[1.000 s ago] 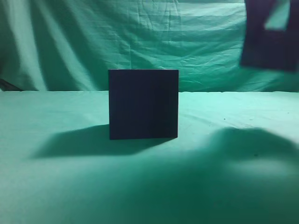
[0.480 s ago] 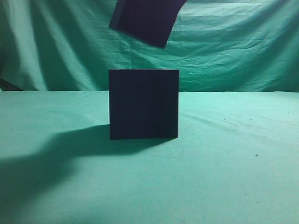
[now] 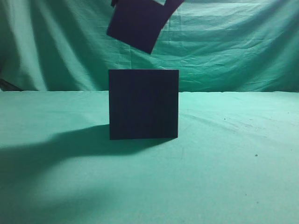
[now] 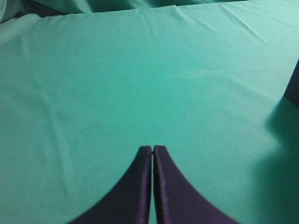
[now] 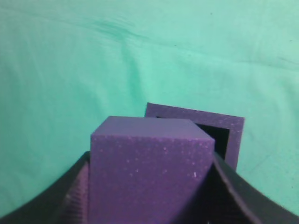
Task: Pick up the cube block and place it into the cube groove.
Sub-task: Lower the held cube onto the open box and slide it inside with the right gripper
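The cube block, now tilted in the air above the box, will go down in the dark square hollow atop the cube groove (image 3: 168, 71) (image 5: 188, 157), set there by my right gripper.
The cube groove (image 3: 143, 104) is a large dark navy-purple box standing on the green cloth in the middle of the exterior view. In the right wrist view its purple rim (image 5: 236, 135) and dark square recess show just beyond the cube block. My right gripper (image 5: 152, 191) is shut on the cube block (image 5: 149, 172), a purple matte cube with a lighter top face. In the exterior view the cube block (image 3: 135, 23) hangs tilted in the air just above the box's top left. My left gripper (image 4: 153, 150) is shut and empty over bare cloth.
Green cloth (image 3: 233, 163) covers the table and hangs as a backdrop (image 3: 233, 46). A dark edge (image 4: 294, 88) with its shadow shows at the right border of the left wrist view.
The cube block has travelled from the upper right of the exterior view to above the box, then shifted slightly left and down. The box has not moved.
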You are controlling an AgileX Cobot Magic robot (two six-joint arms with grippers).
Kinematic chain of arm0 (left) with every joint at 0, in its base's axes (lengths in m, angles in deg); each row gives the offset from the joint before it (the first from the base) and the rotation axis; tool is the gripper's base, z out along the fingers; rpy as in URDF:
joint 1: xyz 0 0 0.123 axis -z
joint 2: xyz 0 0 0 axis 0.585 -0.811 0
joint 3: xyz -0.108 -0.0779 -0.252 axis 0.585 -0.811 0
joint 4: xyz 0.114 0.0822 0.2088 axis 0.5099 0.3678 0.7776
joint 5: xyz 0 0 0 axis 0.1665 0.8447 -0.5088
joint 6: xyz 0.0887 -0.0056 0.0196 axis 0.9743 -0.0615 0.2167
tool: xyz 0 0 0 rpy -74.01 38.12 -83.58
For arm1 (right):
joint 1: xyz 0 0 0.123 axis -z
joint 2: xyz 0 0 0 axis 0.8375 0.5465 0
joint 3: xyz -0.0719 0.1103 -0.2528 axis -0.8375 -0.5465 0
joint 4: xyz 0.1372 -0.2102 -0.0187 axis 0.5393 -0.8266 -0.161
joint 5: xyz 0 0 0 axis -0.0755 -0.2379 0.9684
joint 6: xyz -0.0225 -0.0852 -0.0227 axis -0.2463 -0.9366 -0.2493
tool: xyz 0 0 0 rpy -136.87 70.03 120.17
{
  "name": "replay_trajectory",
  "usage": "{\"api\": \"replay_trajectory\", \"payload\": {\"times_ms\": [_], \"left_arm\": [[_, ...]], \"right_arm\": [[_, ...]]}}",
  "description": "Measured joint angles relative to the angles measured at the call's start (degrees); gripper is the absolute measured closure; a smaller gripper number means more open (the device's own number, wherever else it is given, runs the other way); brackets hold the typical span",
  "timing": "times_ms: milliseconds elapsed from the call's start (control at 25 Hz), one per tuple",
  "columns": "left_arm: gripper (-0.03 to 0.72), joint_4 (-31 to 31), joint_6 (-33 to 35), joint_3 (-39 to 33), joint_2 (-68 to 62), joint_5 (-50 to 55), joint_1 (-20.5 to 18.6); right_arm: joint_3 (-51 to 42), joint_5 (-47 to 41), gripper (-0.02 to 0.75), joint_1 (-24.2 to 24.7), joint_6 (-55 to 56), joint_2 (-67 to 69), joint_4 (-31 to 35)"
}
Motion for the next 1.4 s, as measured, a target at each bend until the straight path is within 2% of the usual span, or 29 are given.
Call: {"api": "replay_trajectory", "payload": {"times_ms": [520,840,1040,1400], "left_arm": [[0.688,0.0,0.0,0.0,0.0,0.0,0.0],[0.688,0.0,0.0,0.0,0.0,0.0,0.0],[0.688,0.0,0.0,0.0,0.0,0.0,0.0],[0.688,0.0,0.0,0.0,0.0,0.0,0.0]], "right_arm": [[0.5,-0.3,0.302,0.0,1.9,4.1,-2.9],[1.0,-2.9,0.302,-0.1,1.9,4.1,-4.2],[0.6,-8.9,0.302,-0.1,2.2,5.0,-5.7],[0.6,-9.7,0.302,-0.1,2.6,5.1,-7.9]]}}
